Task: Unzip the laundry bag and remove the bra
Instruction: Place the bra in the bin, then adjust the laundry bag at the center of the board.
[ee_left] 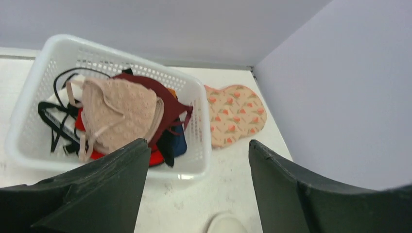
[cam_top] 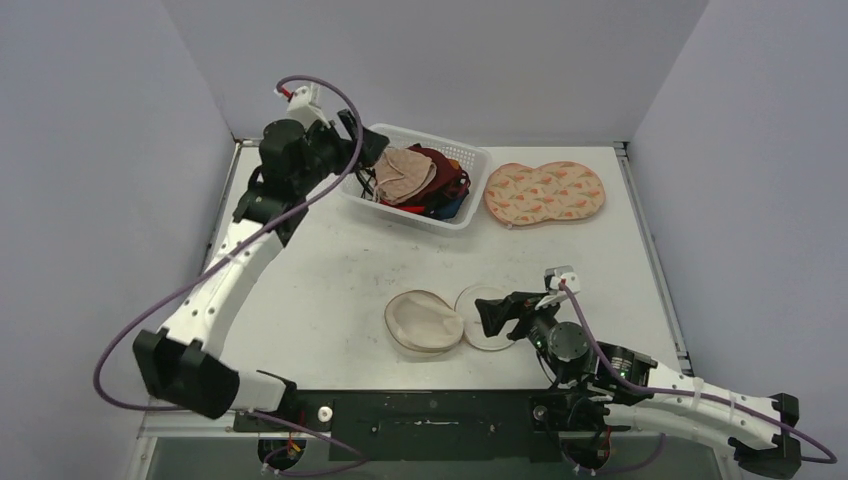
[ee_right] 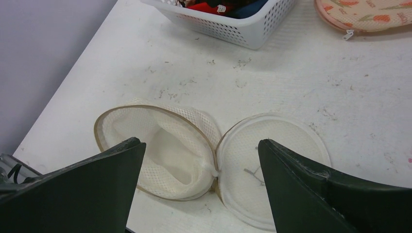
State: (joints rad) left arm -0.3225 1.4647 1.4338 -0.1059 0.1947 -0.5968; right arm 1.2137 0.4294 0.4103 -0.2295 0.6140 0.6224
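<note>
The flat lid's outer edge (cam_top: 518, 334) (ee_right: 330, 159), opposite the hinge of the white mesh laundry bag, is the next place that my right gripper should close on.
The white mesh laundry bag (cam_top: 424, 321) lies unzipped on the table near the front, spread like a clamshell. Its deep half (ee_right: 160, 145) shows only mesh inside, and its flat lid (ee_right: 274, 160) lies to the right. A beige bra (cam_top: 405, 172) (ee_left: 119, 111) rests on top of other garments in the white basket (cam_top: 474, 158). My left gripper (cam_top: 354, 132) (ee_left: 198, 143) hangs open above the basket's left end with nothing between its fingers. My right gripper (cam_top: 490, 316) (ee_right: 201, 143) stands open just in front of the bag's hinge, holding nothing.
The basket (ee_left: 24, 116) (ee_right: 243, 31) holds red, maroon, blue and black garments under the bra. A peach patterned zipped bag (cam_top: 545, 192) (ee_left: 233, 114) (ee_right: 364, 12) lies right of it at the back. Grey walls close in the table on three sides.
</note>
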